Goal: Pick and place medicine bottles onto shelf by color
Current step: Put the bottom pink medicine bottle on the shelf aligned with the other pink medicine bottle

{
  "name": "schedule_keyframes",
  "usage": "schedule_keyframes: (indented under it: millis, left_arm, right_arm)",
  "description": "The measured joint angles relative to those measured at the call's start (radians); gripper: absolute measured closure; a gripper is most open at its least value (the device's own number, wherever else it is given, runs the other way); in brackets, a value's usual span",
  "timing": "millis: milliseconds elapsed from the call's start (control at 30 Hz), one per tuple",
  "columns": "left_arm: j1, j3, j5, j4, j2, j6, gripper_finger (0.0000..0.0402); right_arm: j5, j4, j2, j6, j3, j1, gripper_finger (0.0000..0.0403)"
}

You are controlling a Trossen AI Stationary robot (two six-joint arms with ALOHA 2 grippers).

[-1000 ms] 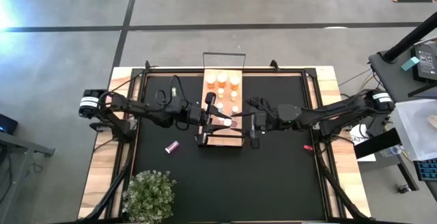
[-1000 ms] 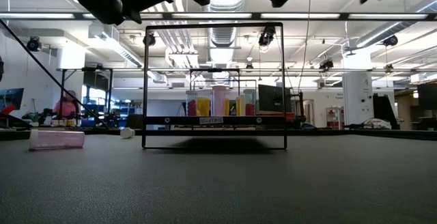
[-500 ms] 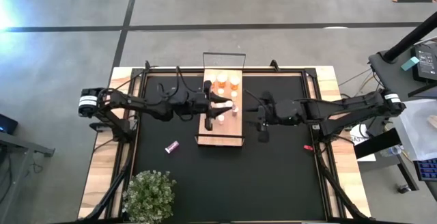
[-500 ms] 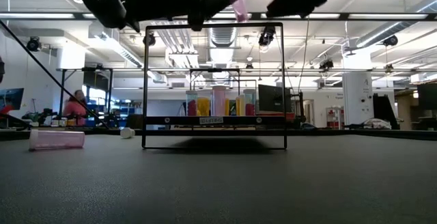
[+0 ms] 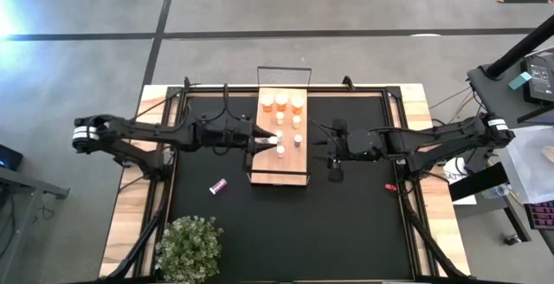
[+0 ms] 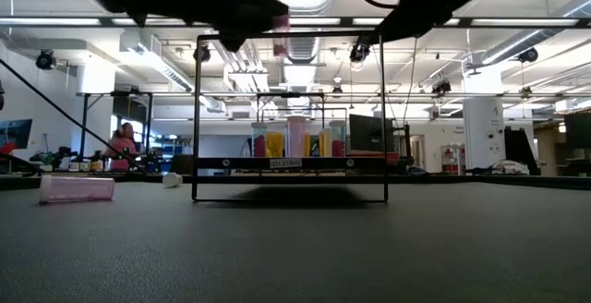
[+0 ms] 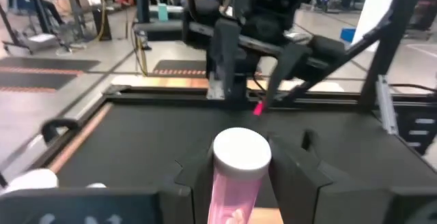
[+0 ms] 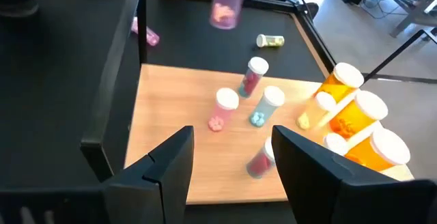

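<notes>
Next, my left gripper stands the pink bottle it is holding on the shelf board [image 5: 265,154] beside the nearest standing pink bottle.
The shelf [image 5: 281,170] is a light-wood board with a black wire frame at the middle of the black mat. Amber bottles [image 5: 281,102] stand at its far end. Slim pink and pale bottles [image 8: 225,108] stand near its middle. My left gripper [image 5: 265,140] is over the shelf's left part, shut on a slim pink bottle [image 7: 235,183] with a white cap; the bottle also shows in the low view [image 6: 280,24]. My right gripper [image 5: 336,161] is open and empty over the mat, right of the shelf. Another pink bottle [image 5: 217,186] lies on its side on the mat. My left gripper pinches the pink bottle's body just below the white cap [image 7: 240,150] between its two fingers [image 7: 295,177], one on each side. The fingers come from the table's left side. The bottle hangs a little tilted, bottom end [image 8: 224,18] down, lifted clear above the shelf board.
A small pale bottle [image 8: 271,41] lies on the mat beyond the shelf's left side. A small red bit [image 5: 390,186] lies at the mat's right. A potted plant [image 5: 189,248] stands at the near left corner. The wire frame [image 6: 196,118] rises at the shelf's ends.
My left gripper has carried the pink bottle down and toward the table's left over the shelf, with the arm drawing back. My right gripper has drawn back from the shelf's right edge toward the table's right.
</notes>
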Motion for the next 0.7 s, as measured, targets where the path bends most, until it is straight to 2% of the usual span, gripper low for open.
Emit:
schedule_keyframes:
  millis: [67, 200, 267, 700]
  left_arm:
    - [-0.002, -0.040, -0.016, 0.015, -0.015, -0.013, 0.0297]
    - [-0.001, -0.123, -0.163, 0.070, -0.038, -0.018, 0.0297]
    - [-0.001, -0.163, -0.200, 0.107, -0.042, -0.037, 0.0297]
    - [-0.004, -0.323, -0.205, 0.230, -0.017, -0.093, 0.0297]
  right_arm:
    - [0.002, 0.000, 0.000, -0.007, -0.005, 0.000, 0.0213]
    - [0.005, 0.001, 0.000, -0.001, -0.007, 0.000, 0.0213]
    - [0.006, 0.001, 0.000, 0.004, -0.007, 0.000, 0.0213]
    - [0.008, 0.004, 0.001, 0.014, -0.008, 0.000, 0.0213]
